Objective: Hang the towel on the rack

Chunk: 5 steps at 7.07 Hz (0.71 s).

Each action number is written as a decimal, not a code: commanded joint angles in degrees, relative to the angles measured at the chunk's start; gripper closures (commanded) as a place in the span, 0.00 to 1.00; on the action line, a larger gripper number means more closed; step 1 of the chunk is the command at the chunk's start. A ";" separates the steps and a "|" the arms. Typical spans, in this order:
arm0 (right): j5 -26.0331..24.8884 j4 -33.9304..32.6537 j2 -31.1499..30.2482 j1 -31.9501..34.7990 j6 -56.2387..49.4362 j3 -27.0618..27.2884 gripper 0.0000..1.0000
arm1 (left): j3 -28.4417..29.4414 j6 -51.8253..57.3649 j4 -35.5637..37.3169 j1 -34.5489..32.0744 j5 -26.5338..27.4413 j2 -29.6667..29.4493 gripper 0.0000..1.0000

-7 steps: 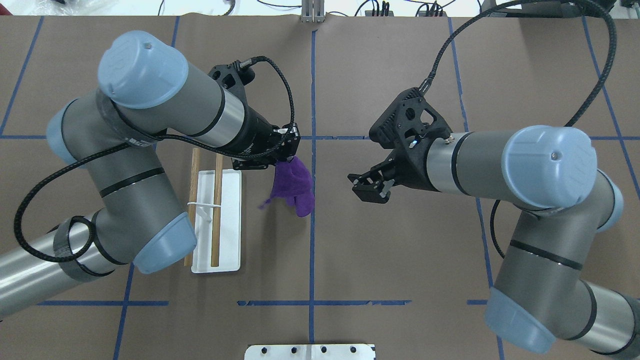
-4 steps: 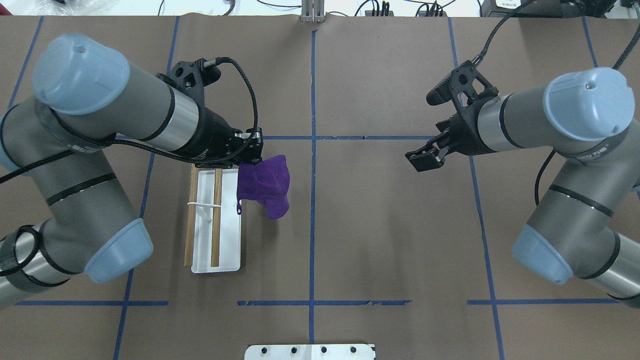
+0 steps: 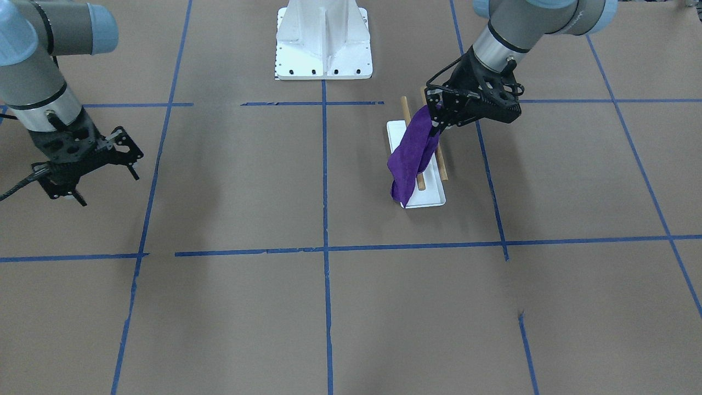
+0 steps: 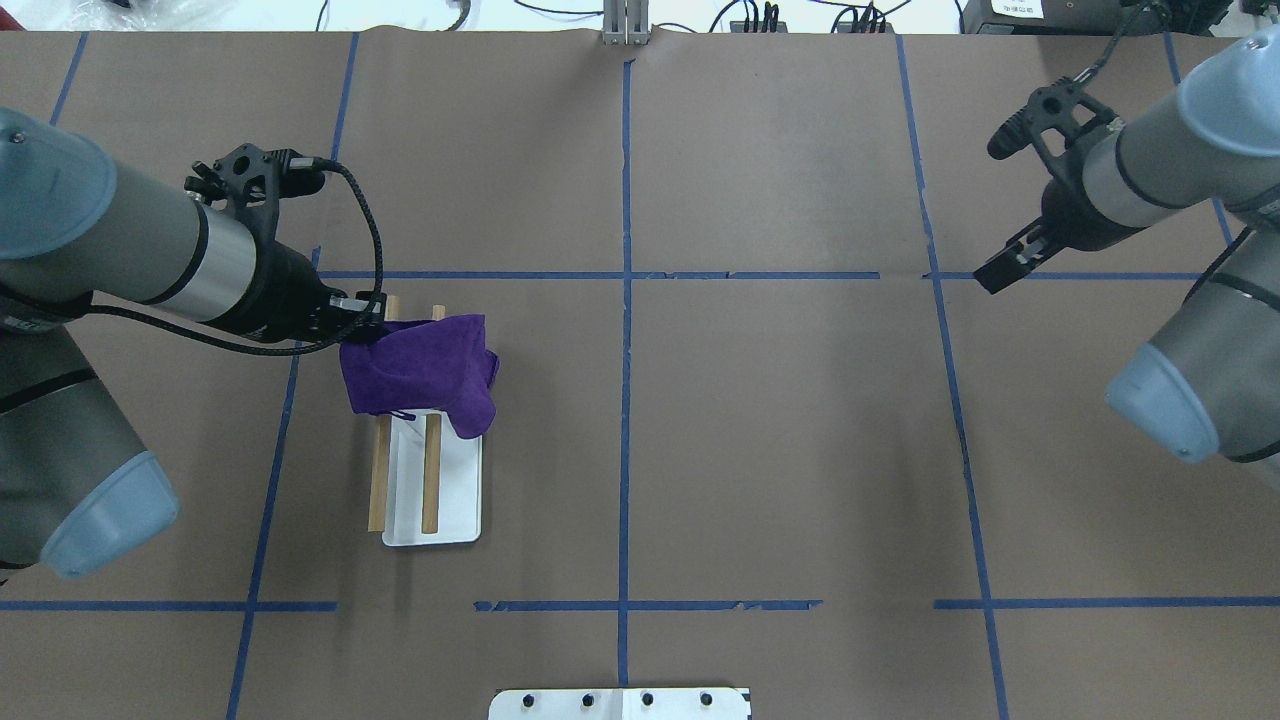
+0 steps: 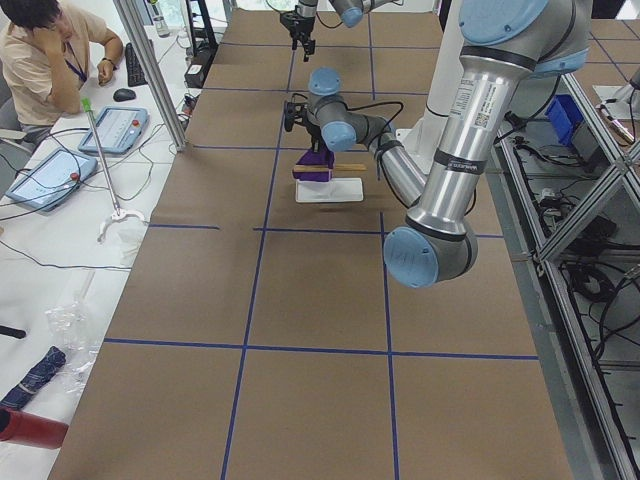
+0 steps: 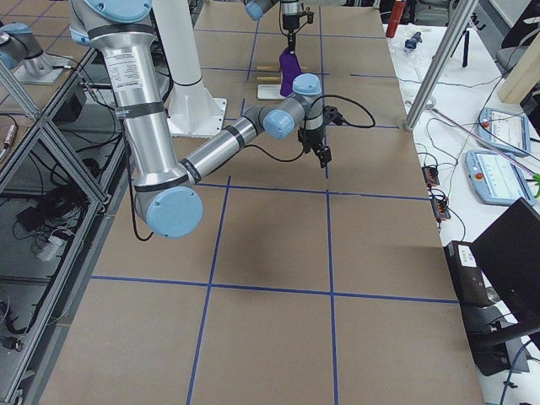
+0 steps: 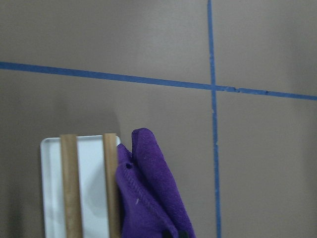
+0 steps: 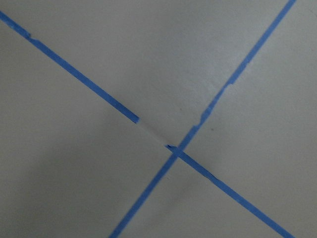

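Observation:
My left gripper has the purple towel, now hanging over the rack's far end. It will let go of it across the wooden dowels (image 3: 424, 157) (image 7: 94, 206), over the middle of the white base.
A purple towel (image 4: 420, 372) hangs from my left gripper (image 4: 365, 320), which is shut on its upper edge. The towel hangs over the far end of the rack and hides that part of it. The rack has two wooden dowels (image 4: 431, 475) over a white base (image 4: 458, 500). In the front view the towel (image 3: 412, 153) drapes down across the inner dowel to the base (image 3: 428, 198). The left wrist view shows the towel (image 7: 151, 196) against one dowel (image 7: 111, 183). My right gripper (image 3: 108, 186) is open and empty, far off at the table's right side (image 4: 1000, 272).
The white robot pedestal (image 3: 323, 55) stands at the table's near middle edge. Blue tape lines divide the brown table cover. A person (image 5: 45, 55) sits at a side desk with tablets beyond the far edge.
My left gripper has carried the towel leftward from beside the rack to over its far end. My right arm has drawn back to the right and further away.

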 commanded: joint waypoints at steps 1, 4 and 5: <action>3.71 -1.80 -4.26 6.16 -7.38 -0.46 0.00 | 0.39 6.19 -0.11 -0.35 0.36 3.46 1.00; 5.92 -1.72 -5.32 9.43 -10.74 -2.84 0.00 | 1.61 9.81 -0.11 -0.61 0.62 4.09 1.00; 5.92 -1.72 -5.41 9.69 -10.83 -2.84 0.00 | 1.97 10.17 -0.11 -0.96 0.62 4.09 1.00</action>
